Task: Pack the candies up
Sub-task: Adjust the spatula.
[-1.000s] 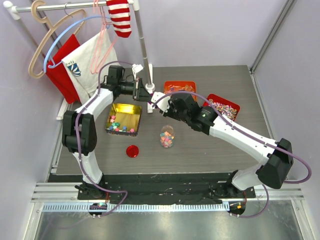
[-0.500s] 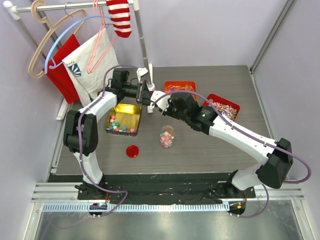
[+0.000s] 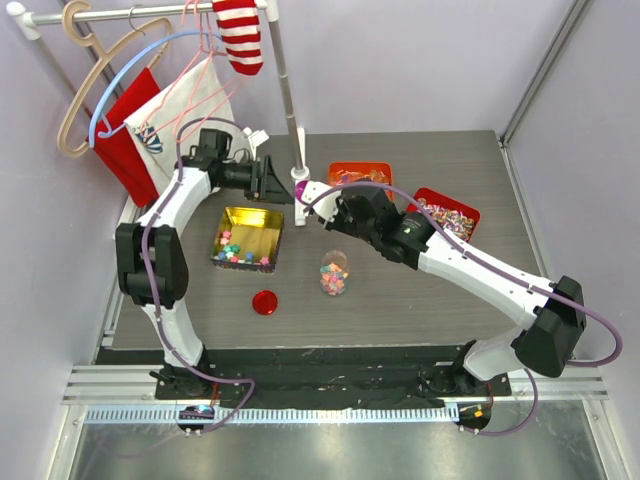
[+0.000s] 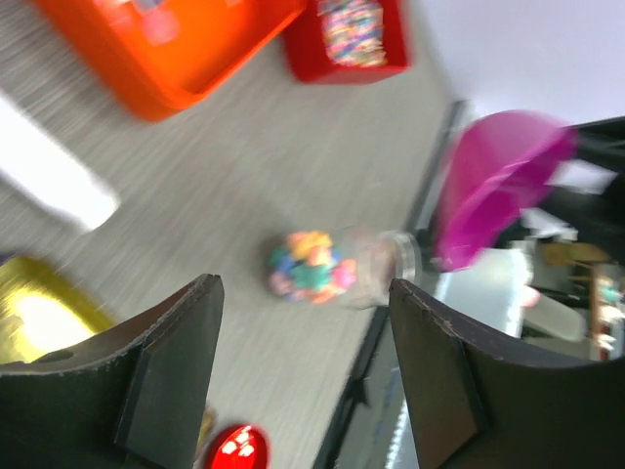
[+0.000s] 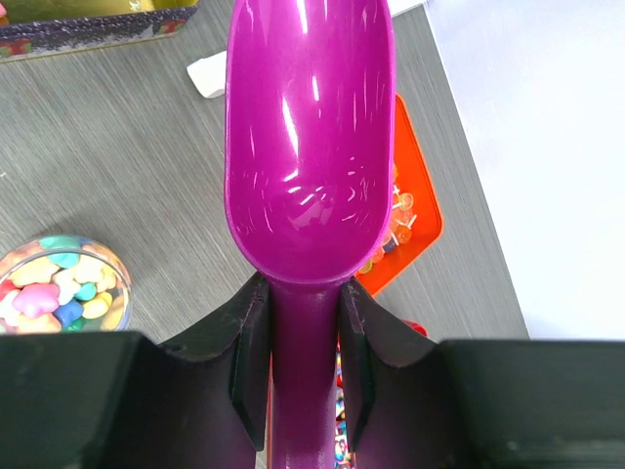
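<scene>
My left gripper grabs the gold tin next at the side edge (image 3: 221,223) that faces away from the rack pole, close to the tin's far corner.
Tiny pastel candies (image 3: 238,250) lie in an open gold tin (image 3: 262,222). More candies fill a small clear jar (image 3: 334,274), also seen as the jar (image 4: 317,266) and the jar (image 5: 61,284). The jar's red lid (image 3: 264,302) lies on the table to its left. My right gripper (image 5: 303,293) is shut on the handle of an empty magenta scoop (image 5: 308,147), whose bowl (image 3: 299,187) hangs above the table behind the jar. My left gripper (image 3: 272,180) (image 4: 303,293) stands open and empty, just left of the scoop's bowl.
An orange tin (image 3: 360,174) and a red tin (image 3: 448,212) with wrapped sweets stand at the back right. A rack pole (image 3: 288,90) rises behind the scoop, with hangers, cloths (image 3: 175,125) and a striped sock on it. The rack's white foot (image 5: 209,73) stands near the gold tin.
My left gripper has opened and drawn back to the left, away from the scoop's bowl. The right arm, still shut on the scoop, has barely moved.
</scene>
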Controlling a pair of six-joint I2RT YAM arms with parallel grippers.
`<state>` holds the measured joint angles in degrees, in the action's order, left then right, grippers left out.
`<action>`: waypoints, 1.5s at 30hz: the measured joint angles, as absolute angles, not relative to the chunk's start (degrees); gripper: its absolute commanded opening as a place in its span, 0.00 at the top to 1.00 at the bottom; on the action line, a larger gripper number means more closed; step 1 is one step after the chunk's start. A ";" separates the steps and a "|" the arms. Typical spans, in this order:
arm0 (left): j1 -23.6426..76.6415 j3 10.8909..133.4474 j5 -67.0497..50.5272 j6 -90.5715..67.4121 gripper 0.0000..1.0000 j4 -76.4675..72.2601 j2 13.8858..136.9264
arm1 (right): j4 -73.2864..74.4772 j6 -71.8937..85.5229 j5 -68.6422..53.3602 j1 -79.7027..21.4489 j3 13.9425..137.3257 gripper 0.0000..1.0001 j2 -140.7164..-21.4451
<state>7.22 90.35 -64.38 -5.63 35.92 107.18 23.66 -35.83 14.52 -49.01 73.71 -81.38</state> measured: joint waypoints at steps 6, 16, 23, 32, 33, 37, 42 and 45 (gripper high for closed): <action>6.28 86.56 -51.37 -0.49 0.27 39.03 104.73 | 23.64 -36.16 15.59 -49.01 73.71 0.99 -81.38; 4.54 76.12 -30.81 3.75 0.26 36.64 94.70 | 23.68 -36.34 15.99 -49.01 73.71 0.99 -81.38; 3.57 68.40 -17.69 6.52 0.27 31.99 91.18 | 23.86 -36.34 15.97 -49.01 73.71 0.99 -81.43; 2.00 64.79 -7.18 8.03 0.31 26.24 91.18 | 24.10 -36.34 15.86 -49.01 73.71 0.99 -82.02; 1.96 64.75 -6.81 8.08 0.32 25.80 91.18 | 24.08 -36.34 15.88 -49.01 73.71 0.99 -82.02; 1.96 64.36 -4.91 8.27 0.35 23.27 91.53 | 24.23 -36.34 15.75 -49.01 73.71 0.99 -82.17; 1.96 64.31 -3.38 8.43 0.44 19.62 95.07 | 24.49 -36.34 15.73 -49.01 73.71 0.99 -82.17; 1.96 64.27 -2.46 8.45 0.48 18.22 97.47 | 24.51 -36.34 15.70 -49.01 73.71 0.99 -82.19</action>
